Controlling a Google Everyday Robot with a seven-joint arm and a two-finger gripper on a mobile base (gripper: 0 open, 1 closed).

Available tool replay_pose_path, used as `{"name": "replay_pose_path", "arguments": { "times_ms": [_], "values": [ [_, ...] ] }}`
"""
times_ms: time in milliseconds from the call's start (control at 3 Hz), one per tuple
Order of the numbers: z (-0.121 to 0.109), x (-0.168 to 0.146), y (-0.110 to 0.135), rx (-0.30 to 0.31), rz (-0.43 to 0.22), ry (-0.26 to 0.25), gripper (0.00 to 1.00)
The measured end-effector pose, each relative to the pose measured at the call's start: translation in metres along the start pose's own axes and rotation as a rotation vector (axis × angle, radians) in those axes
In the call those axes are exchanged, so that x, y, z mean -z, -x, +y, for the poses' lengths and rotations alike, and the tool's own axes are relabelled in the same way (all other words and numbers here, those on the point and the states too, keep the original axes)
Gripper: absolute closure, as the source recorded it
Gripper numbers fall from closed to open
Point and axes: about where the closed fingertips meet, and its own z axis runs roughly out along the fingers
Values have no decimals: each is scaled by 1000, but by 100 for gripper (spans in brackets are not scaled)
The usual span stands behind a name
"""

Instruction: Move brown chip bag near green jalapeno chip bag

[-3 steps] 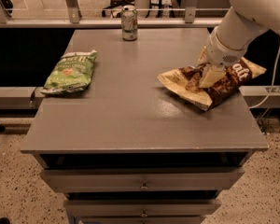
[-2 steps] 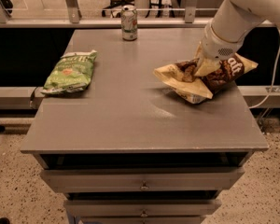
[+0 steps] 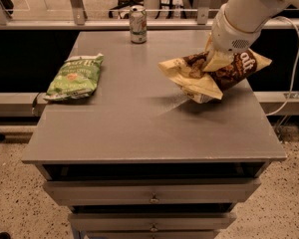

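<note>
The brown chip bag, now hanging lifted over the grey table, will be put down by my gripper against the green jalapeno chip bag's edge (image 3: 103,76) that faces the middle of the table.
The brown chip bag (image 3: 214,73), dark brown with white lettering and tan edges, hangs lifted and crumpled over the right side of the grey table (image 3: 139,128). My gripper (image 3: 213,61) comes down from the upper right on a white arm and is shut on the bag's middle. The green jalapeno chip bag (image 3: 74,76) lies flat near the table's left edge, far from the brown bag.
A drink can (image 3: 137,25) stands upright at the table's back edge, left of the arm. Drawers sit below the tabletop at the front. A white cable (image 3: 289,68) hangs off the right side. A railing runs behind the table.
The gripper has lifted the brown chip bag off the table and carried it a little to the left. The green bag and the can have not moved.
</note>
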Motion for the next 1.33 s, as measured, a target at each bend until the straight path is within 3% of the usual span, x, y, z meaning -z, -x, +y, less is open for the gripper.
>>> {"name": "replay_pose_path", "arguments": {
  "times_ms": [667,1333],
  "values": [
    [-37,-11,92,264,-158,-33,100],
    [-46,-46,188,432,-401,-1,100]
  ]
}}
